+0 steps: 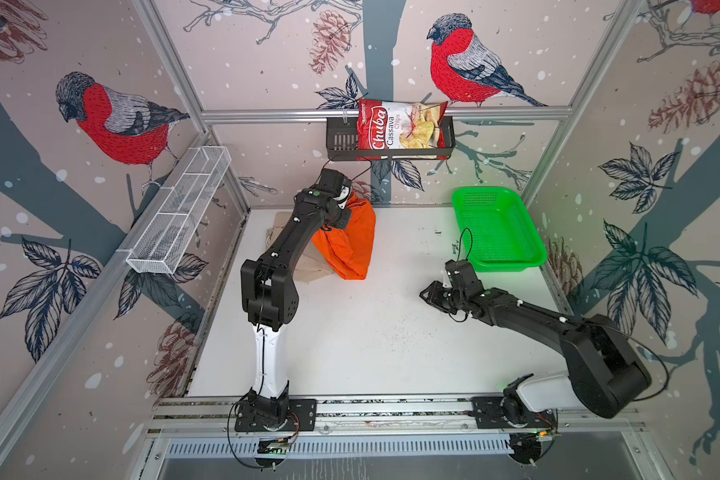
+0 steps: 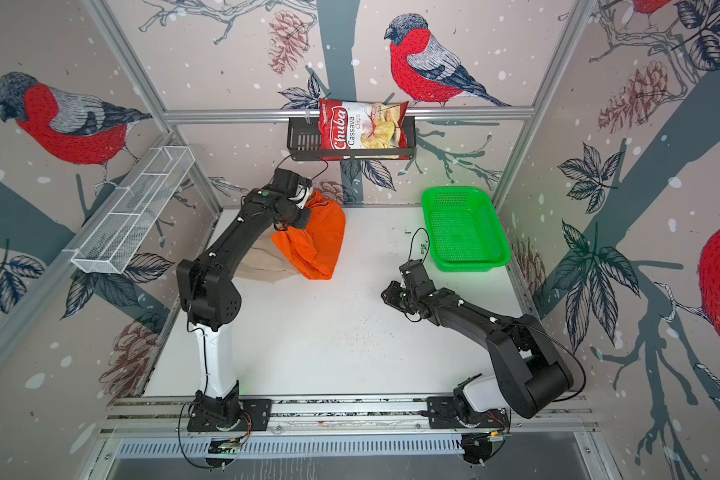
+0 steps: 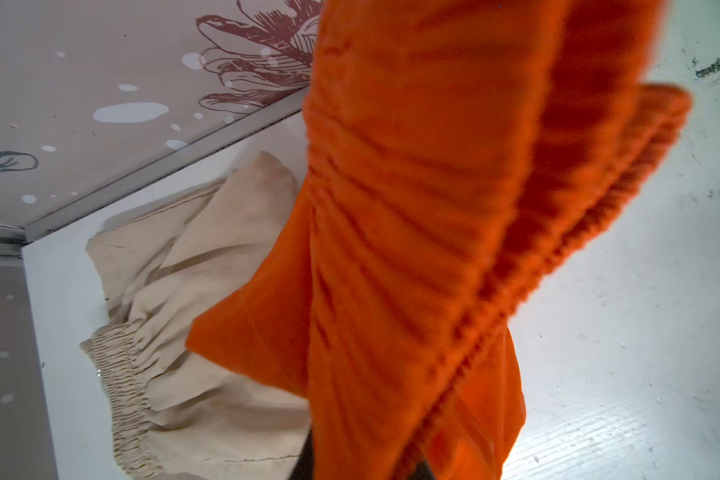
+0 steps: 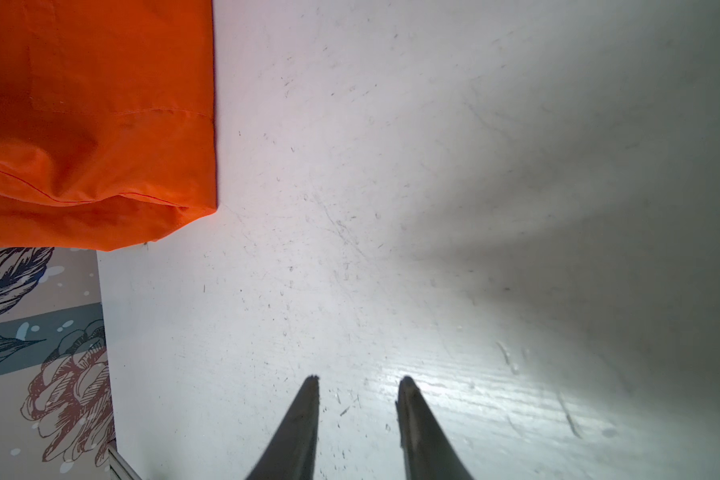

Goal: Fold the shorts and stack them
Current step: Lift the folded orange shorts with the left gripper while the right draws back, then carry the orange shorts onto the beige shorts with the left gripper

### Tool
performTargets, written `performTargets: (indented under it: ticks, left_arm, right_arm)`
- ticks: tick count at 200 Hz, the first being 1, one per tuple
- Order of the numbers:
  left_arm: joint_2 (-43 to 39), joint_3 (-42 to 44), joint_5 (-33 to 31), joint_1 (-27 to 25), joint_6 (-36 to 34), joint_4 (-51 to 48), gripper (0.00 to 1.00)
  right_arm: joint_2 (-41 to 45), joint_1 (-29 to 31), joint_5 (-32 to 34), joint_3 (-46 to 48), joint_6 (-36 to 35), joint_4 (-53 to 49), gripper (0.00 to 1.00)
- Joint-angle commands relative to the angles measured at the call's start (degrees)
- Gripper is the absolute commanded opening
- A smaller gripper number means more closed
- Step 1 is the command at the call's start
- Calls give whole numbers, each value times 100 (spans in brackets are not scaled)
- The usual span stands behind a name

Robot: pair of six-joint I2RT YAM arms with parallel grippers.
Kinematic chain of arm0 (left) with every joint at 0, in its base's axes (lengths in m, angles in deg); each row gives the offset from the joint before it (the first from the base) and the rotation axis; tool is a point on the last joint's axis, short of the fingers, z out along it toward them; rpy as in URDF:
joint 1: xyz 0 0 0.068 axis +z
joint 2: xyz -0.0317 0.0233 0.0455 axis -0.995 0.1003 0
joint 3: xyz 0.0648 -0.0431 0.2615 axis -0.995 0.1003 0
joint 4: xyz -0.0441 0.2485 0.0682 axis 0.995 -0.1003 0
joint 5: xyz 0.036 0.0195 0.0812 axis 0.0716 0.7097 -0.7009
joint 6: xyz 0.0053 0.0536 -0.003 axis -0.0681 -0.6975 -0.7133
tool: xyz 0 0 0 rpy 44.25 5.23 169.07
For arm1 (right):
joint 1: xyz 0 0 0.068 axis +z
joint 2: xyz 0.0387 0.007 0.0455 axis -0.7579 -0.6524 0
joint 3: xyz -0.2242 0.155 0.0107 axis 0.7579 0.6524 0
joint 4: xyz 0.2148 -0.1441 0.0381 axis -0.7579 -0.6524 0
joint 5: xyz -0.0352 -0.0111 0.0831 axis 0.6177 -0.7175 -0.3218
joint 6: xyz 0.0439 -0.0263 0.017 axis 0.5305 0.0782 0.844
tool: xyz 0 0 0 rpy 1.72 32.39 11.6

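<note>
Next, I put the orange shorts down on top of the crumpled beige shorts (image 1: 304, 240) using my left gripper.
The orange shorts (image 1: 352, 243) (image 2: 319, 243) hang bunched at the back left of the white table (image 1: 371, 332), their lower edge resting on it. My left gripper (image 1: 344, 208) (image 2: 304, 205) is shut on their top; in the left wrist view the orange shorts (image 3: 412, 208) fill the middle and cover the gripper (image 3: 362, 467) between its dark fingers (image 3: 304, 461). The beige shorts (image 1: 310, 268) (image 2: 262, 268) (image 3: 192, 270) lie crumpled beneath and to the left, partly under the arm. My right gripper (image 1: 427, 295) (image 2: 387, 293) (image 4: 358, 380) stands open and empty over bare table, right of the orange shorts (image 4: 92, 116).
A green basket (image 1: 499, 228) (image 2: 464, 228) sits at the back right of the table. On the back wall a black shelf (image 1: 341, 141) holds a chips bag (image 1: 400, 126). A white wire rack (image 1: 179, 216) hangs on the left wall.
</note>
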Motion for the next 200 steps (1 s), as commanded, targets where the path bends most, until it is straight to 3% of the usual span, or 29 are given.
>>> performTargets:
  ticks: [1, 68, 200]
  left_arm:
    - [29, -203, -328, 79, -213, -133, 0]
    - [25, -693, -103, 530, -291, -308, 0]
    - [-60, -425, -265, 1080, -353, -418, 0]
  right_arm:
    - [74, 2, -48, 64, -23, 122, 35]
    - [158, -4, -19, 95, -29, 31, 35]
    - [217, -36, -28, 90, -21, -21, 35]
